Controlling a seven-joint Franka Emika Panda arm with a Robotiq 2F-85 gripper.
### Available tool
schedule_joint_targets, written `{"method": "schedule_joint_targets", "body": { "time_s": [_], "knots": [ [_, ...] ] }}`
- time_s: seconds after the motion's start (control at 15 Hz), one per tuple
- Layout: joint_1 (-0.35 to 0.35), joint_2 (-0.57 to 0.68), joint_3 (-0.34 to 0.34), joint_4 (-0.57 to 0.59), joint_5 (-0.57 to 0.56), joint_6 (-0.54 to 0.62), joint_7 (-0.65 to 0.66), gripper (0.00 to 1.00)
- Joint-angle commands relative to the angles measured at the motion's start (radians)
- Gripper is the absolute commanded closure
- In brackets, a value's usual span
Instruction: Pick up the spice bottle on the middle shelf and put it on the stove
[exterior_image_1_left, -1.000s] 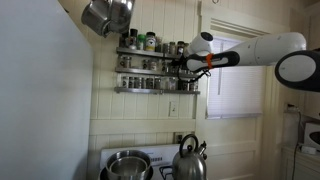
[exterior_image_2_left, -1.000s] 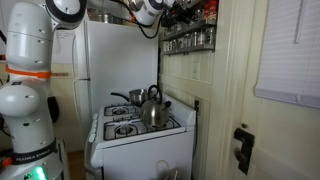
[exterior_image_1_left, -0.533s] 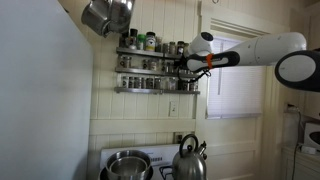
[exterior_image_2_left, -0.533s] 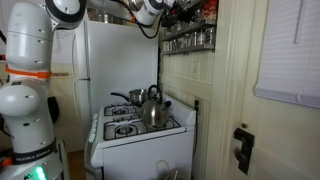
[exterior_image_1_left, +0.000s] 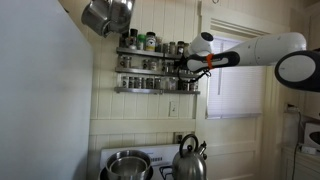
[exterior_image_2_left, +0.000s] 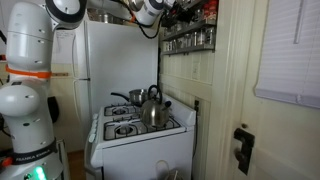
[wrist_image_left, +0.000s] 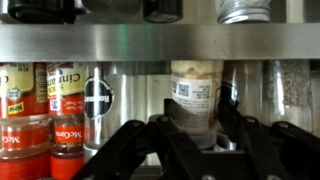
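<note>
The spice bottle's top sits close under the steel rack bar, so I will take hold of the bottle (wrist_image_left: 193, 98) again with my gripper and back it straight out before carrying it down.
In the wrist view my gripper (wrist_image_left: 198, 110) is opening around the spice bottle (wrist_image_left: 195, 88), a small pale jar with a white printed label. A dark finger stands at each of its sides, letting go. The bottle stands on the middle shelf (exterior_image_1_left: 150, 71) of the grey wall rack, among other jars. In both exterior views the arm reaches high to the rack, with the gripper (exterior_image_1_left: 180, 67) at the shelf's end. The white stove (exterior_image_2_left: 135, 127) stands far below, and its back panel (exterior_image_1_left: 112, 154) shows in an exterior view.
Red-labelled jars (wrist_image_left: 45, 110) and clear jars (wrist_image_left: 290, 95) flank the bottle. A steel rack band (wrist_image_left: 150, 42) runs just above it. A kettle (exterior_image_2_left: 152, 106) and a steel pot (exterior_image_1_left: 128, 164) sit on the stove. A metal pot (exterior_image_1_left: 108, 15) hangs up high.
</note>
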Motion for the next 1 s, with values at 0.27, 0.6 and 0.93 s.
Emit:
{"method": "schedule_joint_targets", "body": {
  "time_s": [0.27,0.6,0.93],
  "knots": [
    [0.004,0.037,-0.031,-0.002,-0.066,0.1,0.045,0.32],
    [0.011,0.038,-0.041,-0.01,-0.082,0.151,0.057,0.77],
    [0.026,-0.049,-0.039,-0.089,-0.128,0.121,0.117,0.82]
  ]
}}
